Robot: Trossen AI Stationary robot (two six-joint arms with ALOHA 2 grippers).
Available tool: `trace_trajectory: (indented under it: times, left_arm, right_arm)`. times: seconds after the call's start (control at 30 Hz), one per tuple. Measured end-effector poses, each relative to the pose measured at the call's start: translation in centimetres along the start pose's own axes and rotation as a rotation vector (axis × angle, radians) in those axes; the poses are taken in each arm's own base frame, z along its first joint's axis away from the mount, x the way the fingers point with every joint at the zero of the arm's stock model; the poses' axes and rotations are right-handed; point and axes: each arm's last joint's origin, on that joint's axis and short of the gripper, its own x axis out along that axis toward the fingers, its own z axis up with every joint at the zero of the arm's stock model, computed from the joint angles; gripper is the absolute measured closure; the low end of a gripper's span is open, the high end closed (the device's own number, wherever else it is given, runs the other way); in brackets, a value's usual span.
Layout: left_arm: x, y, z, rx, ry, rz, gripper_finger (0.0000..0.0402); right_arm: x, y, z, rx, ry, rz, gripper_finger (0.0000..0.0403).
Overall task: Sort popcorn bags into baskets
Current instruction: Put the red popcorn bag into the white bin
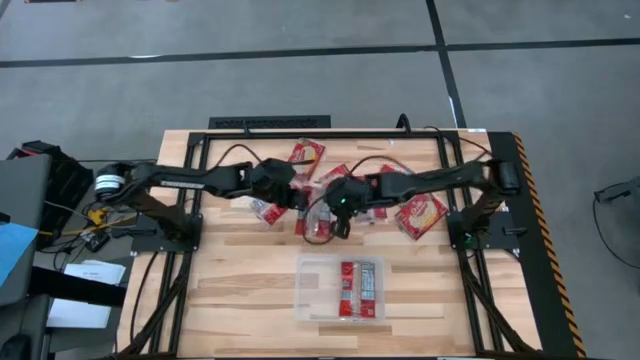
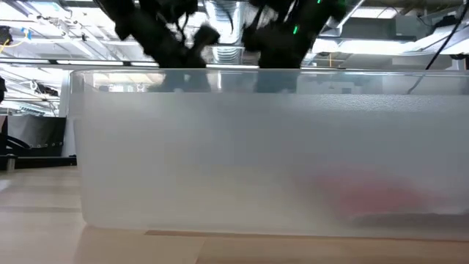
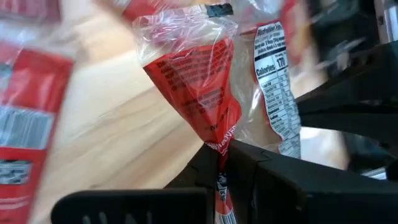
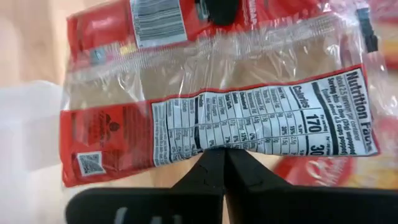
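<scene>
My left gripper will release the popcorn bag on the empty side of the clear bin (image 1: pixel 323 286), next to the packets in it.
My two grippers meet over the middle of the table, left gripper (image 1: pixel 297 197) and right gripper (image 1: pixel 337 212), both shut on one popcorn bag (image 1: pixel 318 222). It is a red packet in clear wrap with a white nutrition label (image 4: pixel 273 118). Other red packets lie flat on the wood behind and beside them (image 1: pixel 305 153), (image 1: pixel 420 213), (image 1: pixel 268 212). The clear bin (image 1: pixel 310 300) sits near the front edge with one packet (image 1: pixel 358 288) lying flat in it. In the low view its frosted wall (image 2: pixel 220 147) fills the picture, and the arms show above it. My left gripper pinches the packet's narrow gathered edge (image 3: pixel 219 144) between its two fingers; the wrap is crumpled there. The packet spreads out beyond the fingers. My right gripper's fingertip (image 3: pixel 219 9) shows at the far edge. My right gripper pinches the opposite long edge of the same packet, just below the nutrition label (image 4: pixel 225 144), between its two fingers. The fingers lie across the edge. The packet is stretched flat between both grippers and seems off the wood. My left gripper's fingertip (image 4: pixel 214 9) shows on the far edge.
Loose packets crowd the table's far half around both grippers (image 1: pixel 335 178), (image 1: pixel 378 208). Bare wood lies left and right of the bin (image 1: pixel 230 290), (image 1: pixel 440 290). Black frame rails (image 1: pixel 480 260) run along the table's sides and back.
</scene>
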Motion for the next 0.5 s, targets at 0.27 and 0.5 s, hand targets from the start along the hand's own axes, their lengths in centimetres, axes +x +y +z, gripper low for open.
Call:
trace_trajectory:
  times: [0.27,0.5]
  left_arm:
    - [-3.1,-3.8,-2.1,-0.050,-0.084,-0.111,0.0401]
    - [-3.0,-5.5,-5.9,-0.092,-0.053,-0.153,0.0401]
  right_arm:
    - [-6.3,0.5,0.9,0.044,-0.127,0.049,0.0379]
    - [-7.6,3.4,-0.2,-0.013,-0.105,0.103,0.0385]
